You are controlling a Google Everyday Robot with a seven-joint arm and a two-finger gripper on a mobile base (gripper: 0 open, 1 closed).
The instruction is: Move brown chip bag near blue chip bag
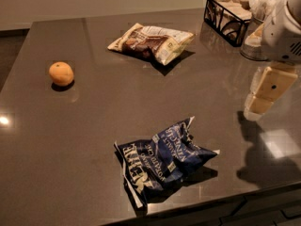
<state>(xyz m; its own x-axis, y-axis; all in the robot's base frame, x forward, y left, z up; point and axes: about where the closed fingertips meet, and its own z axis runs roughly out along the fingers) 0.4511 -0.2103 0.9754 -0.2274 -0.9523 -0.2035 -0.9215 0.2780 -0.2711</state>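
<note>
Next, the robot's gripper should move to the cream-yellow end (176, 45) of the brown chip bag, the end toward the black wire basket, and close there.
The brown chip bag (151, 42), dark brown and cream-yellow, lies flat at the back middle of the dark table (94, 107). The blue chip bag (162, 160), wrinkled navy with white lettering, lies near the front edge. My gripper (262, 94) hangs at the right side above the table, well right of both bags and touching neither. Nothing shows in it.
An orange (61, 73) sits at the left of the table. A black wire basket (228, 17) stands at the back right, with a round container (254, 44) and white items beside it. The table's front edge runs just below the blue bag.
</note>
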